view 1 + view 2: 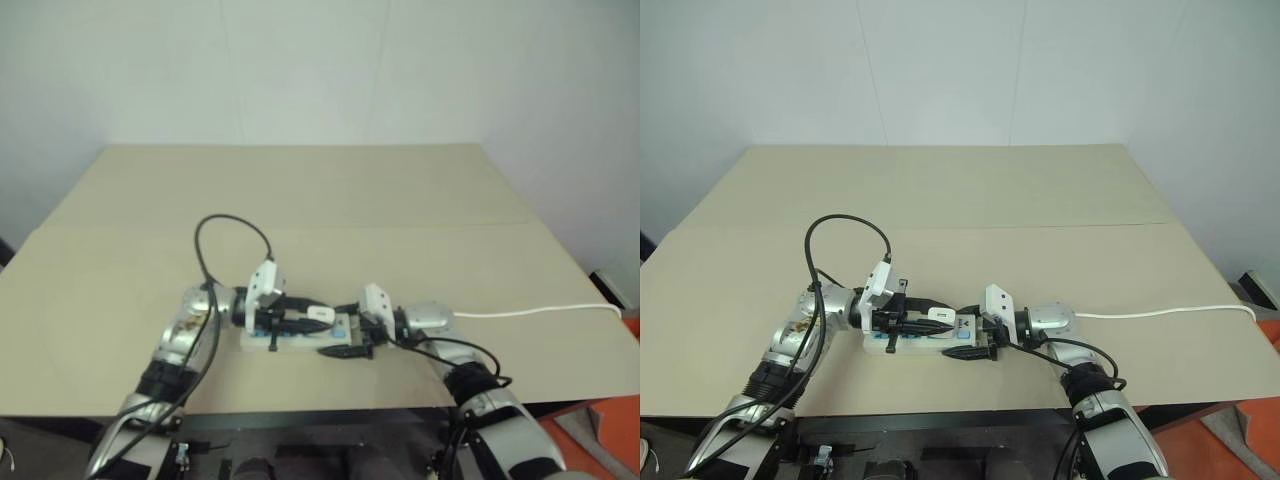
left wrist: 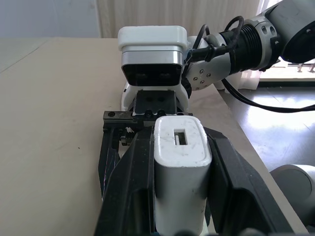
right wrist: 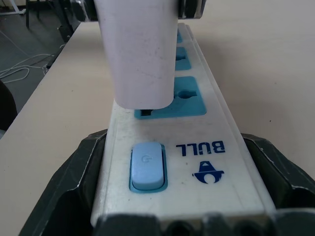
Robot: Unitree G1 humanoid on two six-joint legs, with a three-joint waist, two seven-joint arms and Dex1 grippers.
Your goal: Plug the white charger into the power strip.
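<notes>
My left gripper is going to let go of the white charger only after lowering it into the power strip's socket [image 1: 313,326] nearest the blue switch; it is still held above that socket.
The power strip [image 3: 206,162], a long white bar with blue socket faces and a blue switch [image 3: 146,164], lies near the table's front edge [image 1: 262,343]. My right gripper [image 3: 177,140] is shut on its switch end, one black finger against each long side. The white charger [image 2: 179,162] is a small white block clamped between the black fingers [image 2: 133,187] of my left gripper [image 1: 316,318], which is shut on it. It stands upright over the socket nearest the switch, its bottom [image 3: 142,98] just above the blue face, with something dark reaching into the slot.
A thin white cord [image 1: 530,311] runs from the strip's end to the table's right edge. A black cable [image 1: 235,225] loops up over my left forearm. The tan table [image 1: 320,190] stretches wide behind the strip, up to a pale wall.
</notes>
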